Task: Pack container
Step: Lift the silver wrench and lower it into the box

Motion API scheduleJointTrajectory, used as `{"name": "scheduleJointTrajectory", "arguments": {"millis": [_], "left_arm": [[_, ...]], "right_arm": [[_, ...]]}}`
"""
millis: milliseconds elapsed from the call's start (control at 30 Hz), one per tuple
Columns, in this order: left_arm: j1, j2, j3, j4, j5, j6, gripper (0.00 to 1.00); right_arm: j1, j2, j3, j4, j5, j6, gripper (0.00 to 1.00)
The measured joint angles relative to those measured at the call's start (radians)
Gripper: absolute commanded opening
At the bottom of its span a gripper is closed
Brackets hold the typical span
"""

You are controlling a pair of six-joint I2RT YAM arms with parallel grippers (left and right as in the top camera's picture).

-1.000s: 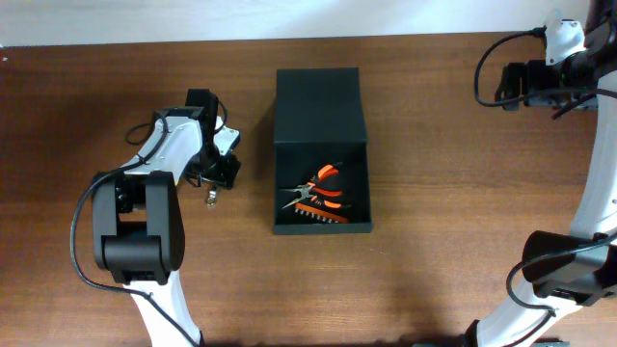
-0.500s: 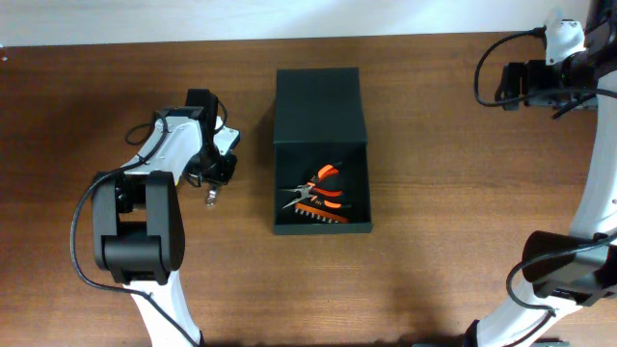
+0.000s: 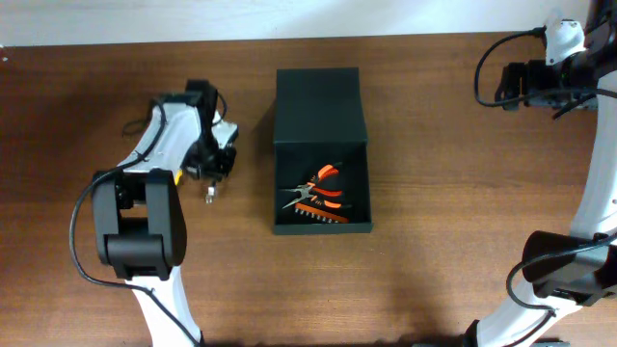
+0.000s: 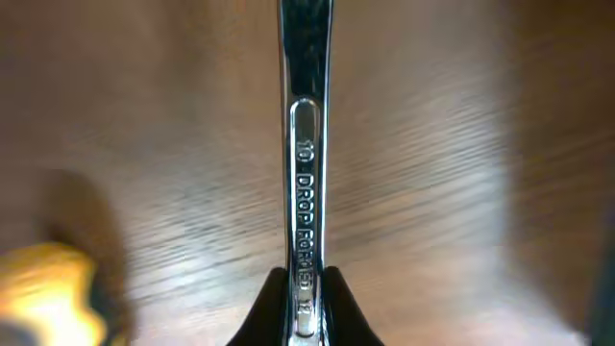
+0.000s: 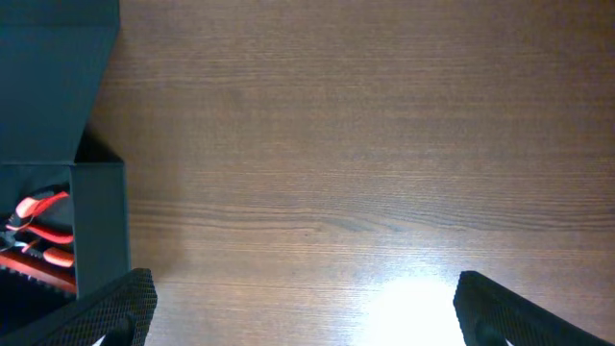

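Observation:
I need to let go of the chrome wrench with my left gripper across the orange-handled pliers inside the dark green container (image 3: 323,192).
The container (image 3: 322,227) is a dark green box at the table's middle, its flap lid (image 3: 318,106) lying open behind it. Orange-handled pliers (image 3: 326,189) and other small tools lie inside. To its left, my left gripper (image 3: 210,173) is shut on a chrome wrench (image 4: 305,144), whose shaft runs straight away between the black fingers (image 4: 272,308). The wrench's end (image 3: 209,194) pokes out below the gripper in the overhead view. My right gripper (image 5: 307,317) stands wide open over bare wood at the far right, holding nothing, with the container's wall (image 5: 101,221) at its left.
A blurred yellow shape (image 4: 48,288) shows at the lower left of the left wrist view. The right arm (image 3: 540,82) hangs over the table's back right corner. The brown wooden table (image 3: 453,212) ends at a pale strip along the back.
My left gripper has closed on the wrench, and its wrist has shifted a little toward the back left. The right arm has not moved.

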Motion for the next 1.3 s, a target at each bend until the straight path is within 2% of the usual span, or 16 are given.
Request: {"name": "scheduleJointTrajectory", "arguments": {"millis": [200,300,533,700,1033,1300], "left_arm": [[-0.068,-0.032,0.281,-0.079,0.034,0.025,0.02],[-0.134,-0.09,0.347,-0.081,0.077,0.116,0.02],[-0.386,-0.169,0.377,-0.147,0.145,0.425,0.02],[-0.519,-0.163,0.352,-0.154,0.155,0.533,0.02],[-0.504,-0.146,0.166,-0.122,0.132,0.57,0.02],[-0.448,-0.146,0.044,0.014,0.125,0.573,0.02]], "right_arm": [[0.0,0.0,0.0,0.003,0.0,0.0,0.99],[0.0,0.0,0.0,0.003,0.0,0.0,0.99],[0.0,0.0,0.0,0.003,0.0,0.0,0.99],[0.0,0.0,0.0,0.003,0.0,0.0,0.99],[0.0,0.0,0.0,0.003,0.0,0.0,0.99],[0.0,0.0,0.0,0.002,0.0,-0.001,0.99]]}}
